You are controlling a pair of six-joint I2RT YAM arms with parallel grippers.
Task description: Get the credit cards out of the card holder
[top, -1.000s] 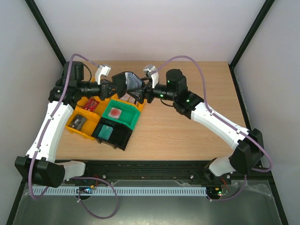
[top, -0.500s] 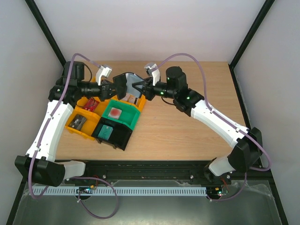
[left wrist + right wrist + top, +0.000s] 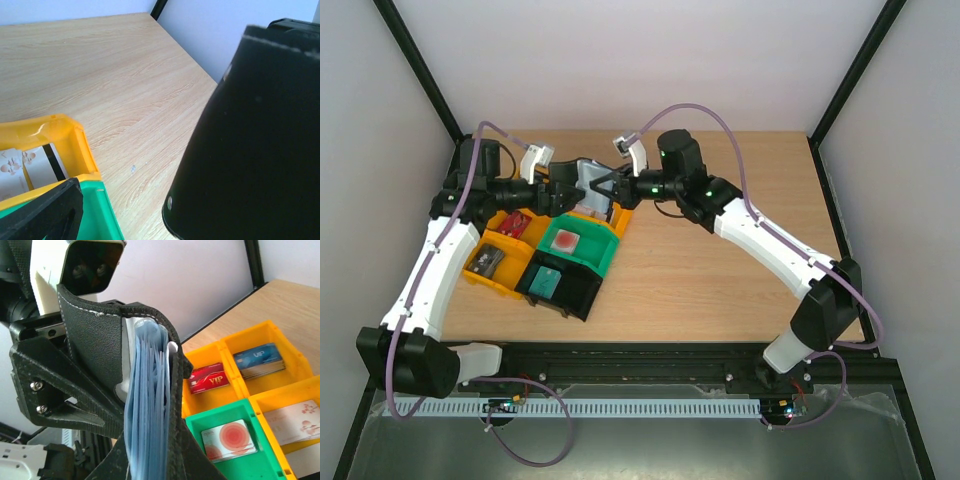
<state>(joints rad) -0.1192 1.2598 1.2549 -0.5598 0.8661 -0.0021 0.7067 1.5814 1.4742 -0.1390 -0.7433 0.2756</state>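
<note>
The pale blue pocket pages are pinched together by my right gripper, so next my left gripper grabs the black cover [image 3: 235, 165] before my right gripper opens and backs away.
The black card holder [image 3: 588, 178] hangs above the back of the bins, between the two grippers. My right gripper [image 3: 613, 188] is shut on it. In the right wrist view its jaws [image 3: 155, 465] pinch the pale blue pocket pages [image 3: 147, 405] and one black cover. My left gripper [image 3: 560, 192] stands open at the other cover [image 3: 255, 140], one finger [image 3: 45, 215] well apart from it. No card shows in the pockets. Credit cards lie in the bins: a red one [image 3: 209, 377], a blue stack [image 3: 260, 360], a white and red stack [image 3: 230, 440], pink-white ones [image 3: 295, 422].
Yellow bins [image 3: 500, 272], a green bin [image 3: 605, 250] and a black bin [image 3: 575, 297] with a teal block [image 3: 545, 281] sit on the left of the wooden table [image 3: 720, 270]. Black frame posts stand at the back corners.
My right gripper has shut on the card holder and its arm has swung left. My left gripper, shut on the holder before, has opened. The holder shifted slightly left.
</note>
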